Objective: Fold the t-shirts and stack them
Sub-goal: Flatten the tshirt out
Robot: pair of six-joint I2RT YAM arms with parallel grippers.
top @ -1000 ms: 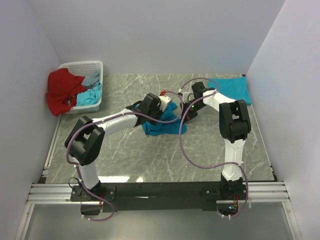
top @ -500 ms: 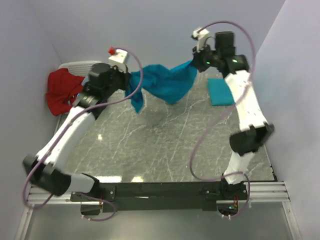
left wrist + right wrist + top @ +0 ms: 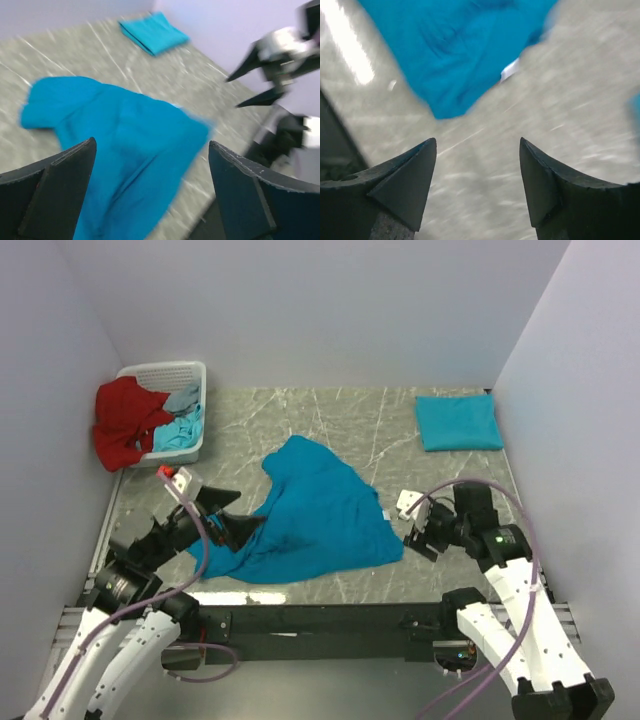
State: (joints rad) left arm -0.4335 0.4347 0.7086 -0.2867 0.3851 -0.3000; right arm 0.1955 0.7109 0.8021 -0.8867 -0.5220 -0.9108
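I need to next move my left gripper to the middle of the edge (image 3: 265, 511) on the teal-blue t-shirt that faces the white basket, and close it there.
A teal-blue t-shirt (image 3: 320, 515) lies loosely spread and rumpled in the middle of the table; it also fills the left wrist view (image 3: 115, 135) and the top of the right wrist view (image 3: 465, 50). A second t-shirt (image 3: 458, 422) lies folded at the back right corner, and it shows as a small folded t-shirt (image 3: 152, 32) in the left wrist view. My left gripper (image 3: 228, 518) hovers open over the shirt's near left edge, holding nothing (image 3: 152, 145). My right gripper (image 3: 412, 532) stands open just right of the shirt, above bare table (image 3: 477, 142).
A white basket (image 3: 185, 370) at the back left holds a red cloth (image 3: 125, 420) and pale blue cloths (image 3: 182, 425). Walls close in the left, back and right sides. The right gripper (image 3: 250, 90) shows in the left wrist view.
Half a second ago both grippers held the shirt stretched in the air. It now lies on the table, both grippers have let go, and both arms have drawn back toward the near edge.
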